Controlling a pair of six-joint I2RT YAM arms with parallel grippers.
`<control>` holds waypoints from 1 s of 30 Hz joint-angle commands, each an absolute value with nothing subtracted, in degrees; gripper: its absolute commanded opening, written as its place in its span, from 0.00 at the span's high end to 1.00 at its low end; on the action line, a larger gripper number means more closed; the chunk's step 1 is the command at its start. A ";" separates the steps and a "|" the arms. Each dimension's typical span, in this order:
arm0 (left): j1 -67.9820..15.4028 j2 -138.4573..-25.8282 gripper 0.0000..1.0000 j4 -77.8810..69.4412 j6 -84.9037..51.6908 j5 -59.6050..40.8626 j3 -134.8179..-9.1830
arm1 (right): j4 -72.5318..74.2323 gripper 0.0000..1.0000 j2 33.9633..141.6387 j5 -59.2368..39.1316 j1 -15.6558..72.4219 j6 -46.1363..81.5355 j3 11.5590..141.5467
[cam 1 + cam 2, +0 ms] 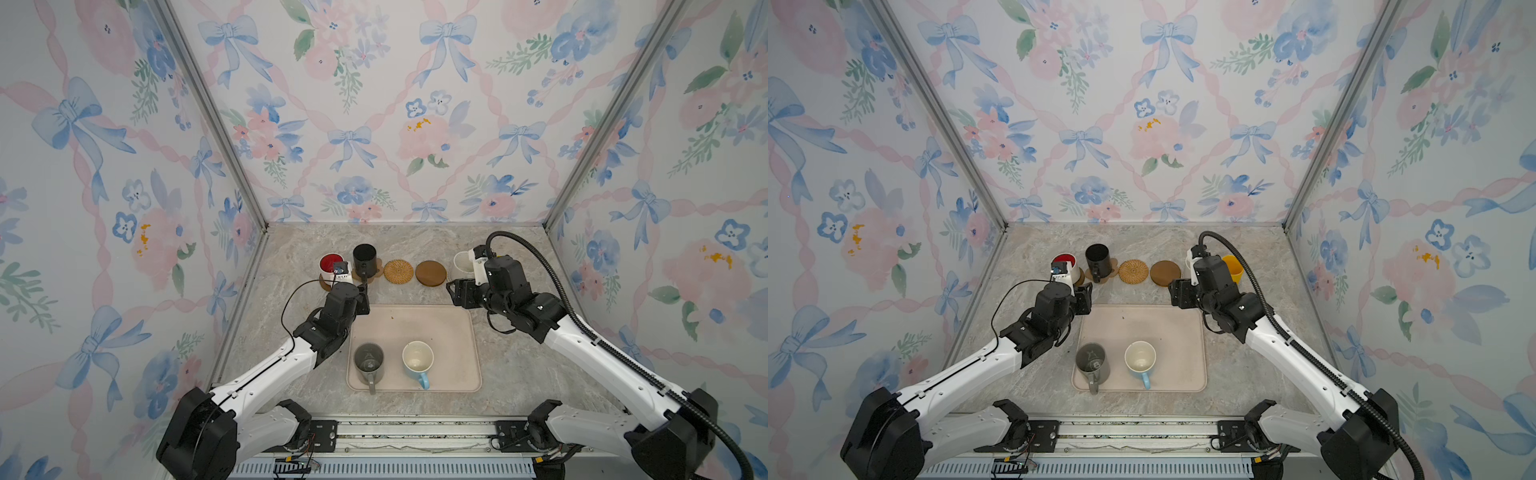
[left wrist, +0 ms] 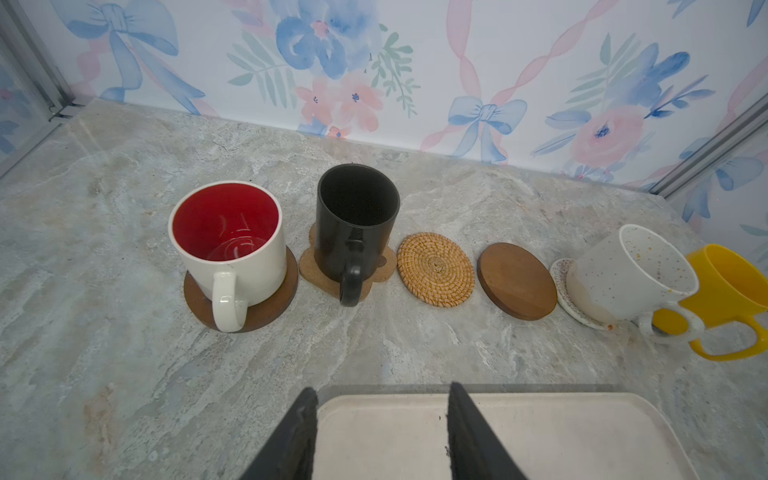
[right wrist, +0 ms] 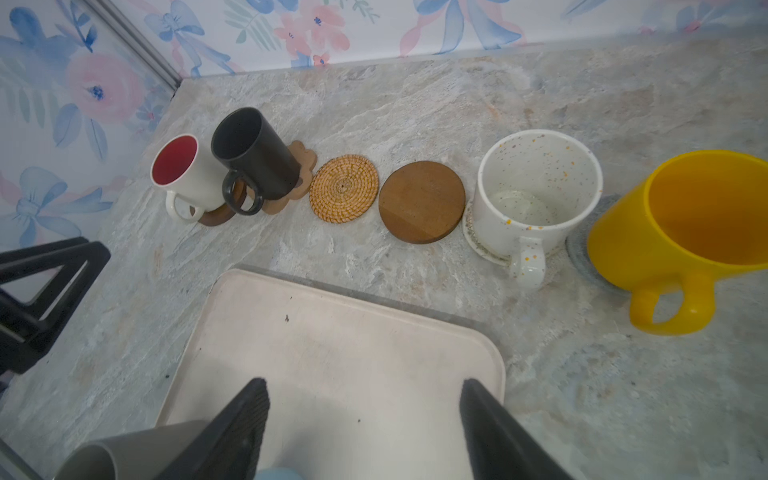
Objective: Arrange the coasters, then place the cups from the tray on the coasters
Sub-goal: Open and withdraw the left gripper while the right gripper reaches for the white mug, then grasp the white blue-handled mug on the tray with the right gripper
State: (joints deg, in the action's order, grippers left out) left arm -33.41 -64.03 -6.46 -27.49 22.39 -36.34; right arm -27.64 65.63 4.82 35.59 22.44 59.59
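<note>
My right gripper needs to next move to the light blue cup on the tray and close on the cup's handle (image 1: pixel 424 381), near the tray's near edge.
Six coasters line the back. The white cup with red inside (image 2: pixel 226 237) stands on a dark wooden disc (image 2: pixel 266 307), the black cup (image 2: pixel 355 224) on the paw coaster (image 2: pixel 320 274). The rattan coaster (image 2: pixel 435 270) and second wooden disc (image 2: pixel 516 281) are bare. The speckled cup (image 3: pixel 536 187) sits on the cream coaster (image 3: pixel 478 245), the yellow cup (image 3: pixel 681 224) on the blue-grey coaster (image 3: pixel 582 249). On the tray (image 1: pixel 415 324) stand the grey cup (image 1: pixel 368 361) and light blue cup (image 1: pixel 417 359). My left gripper (image 2: pixel 380 390) and right gripper (image 3: pixel 365 384) hang open and empty over the tray's far corners.
Flowered walls with metal corner posts close in the marble table (image 1: pixel 519 374) at the back and on both sides. The row of cups and coasters runs just beyond the tray's far edge. The left gripper's black frame (image 3: pixel 41 291) shows in the right wrist view.
</note>
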 commanded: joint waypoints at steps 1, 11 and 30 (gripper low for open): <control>-34.27 -63.59 0.52 -12.62 -26.56 24.08 -34.33 | -38.34 0.24 62.24 7.91 38.87 21.21 58.15; -34.32 -68.94 0.47 -14.85 -24.33 24.44 -34.29 | -43.31 0.25 61.56 9.31 55.77 27.03 53.14; -34.24 -71.13 0.45 -17.42 -24.25 22.15 -34.19 | -34.59 0.25 73.42 6.39 70.05 35.36 50.10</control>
